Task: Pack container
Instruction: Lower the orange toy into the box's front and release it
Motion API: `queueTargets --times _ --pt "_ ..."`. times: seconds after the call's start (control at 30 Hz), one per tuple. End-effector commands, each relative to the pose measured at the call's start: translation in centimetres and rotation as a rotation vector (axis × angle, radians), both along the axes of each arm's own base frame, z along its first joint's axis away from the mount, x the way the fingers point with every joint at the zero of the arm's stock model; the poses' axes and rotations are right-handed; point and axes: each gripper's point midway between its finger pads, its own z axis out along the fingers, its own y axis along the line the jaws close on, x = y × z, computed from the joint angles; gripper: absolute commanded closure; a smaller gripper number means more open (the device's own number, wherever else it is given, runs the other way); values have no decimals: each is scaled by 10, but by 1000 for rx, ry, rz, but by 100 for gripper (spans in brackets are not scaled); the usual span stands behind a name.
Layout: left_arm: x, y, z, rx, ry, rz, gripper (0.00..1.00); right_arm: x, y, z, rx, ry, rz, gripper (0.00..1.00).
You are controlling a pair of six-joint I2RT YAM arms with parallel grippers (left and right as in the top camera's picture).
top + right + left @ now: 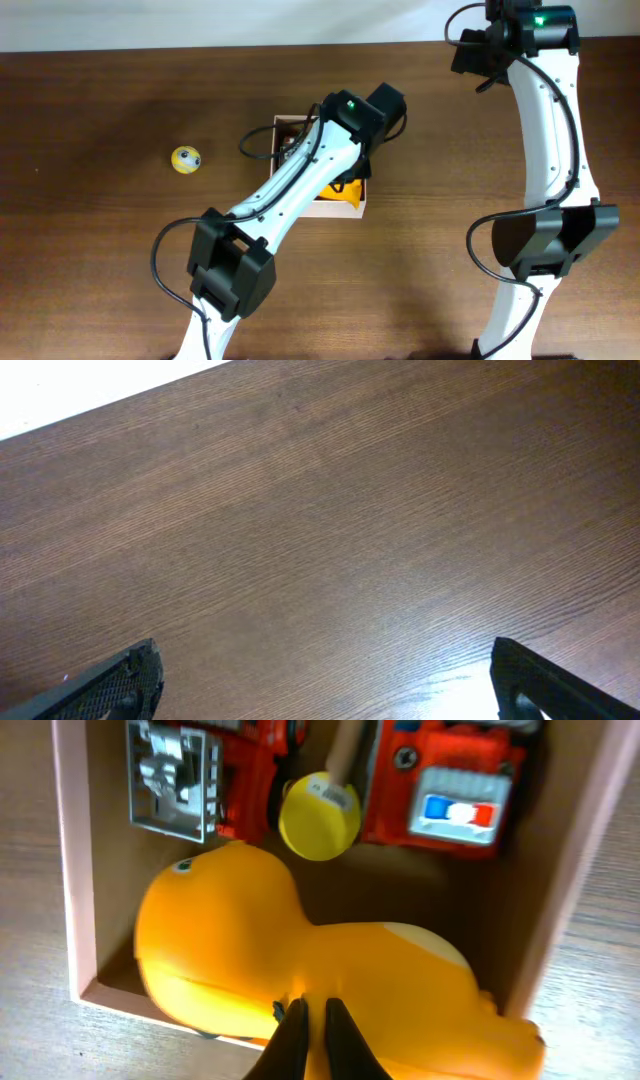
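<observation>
The orange toy's end lies over the box's side while my left gripper pinches the toy's middle, so I should regrasp nearer that end (458,1012) and tuck it inside.
The container (330,211) is a shallow white-walled box with a tan inside, at the table's middle; it also shows in the left wrist view (75,870). A large orange rubber toy (250,940) lies in its near part and pokes out under the arm in the overhead view (346,190). My left gripper (310,1015) is over the box with its fingers nearly together, pinching a thin fold of the orange toy. My right gripper (325,680) is wide open and empty above bare table at the far right (485,48).
Red toy vehicles (450,780), a grey plastic part (172,775) and a yellow disc (318,815) lie in the box's far part. A small yellow ball (186,159) sits on the table left of the box. The left arm hides much of the box from above.
</observation>
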Motion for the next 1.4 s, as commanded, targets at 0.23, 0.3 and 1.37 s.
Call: queueTargets --times 0.23,0.3,1.37 --pt "-3 4 -20 23 21 40 46 -1 -6 1 -13 3 -7 1" --pt "-3 3 -20 22 19 40 40 -1 -6 1 -13 2 -7 1" --pt "22 -33 23 -83 -77 -232 38 -1 -6 1 -13 2 -7 1"
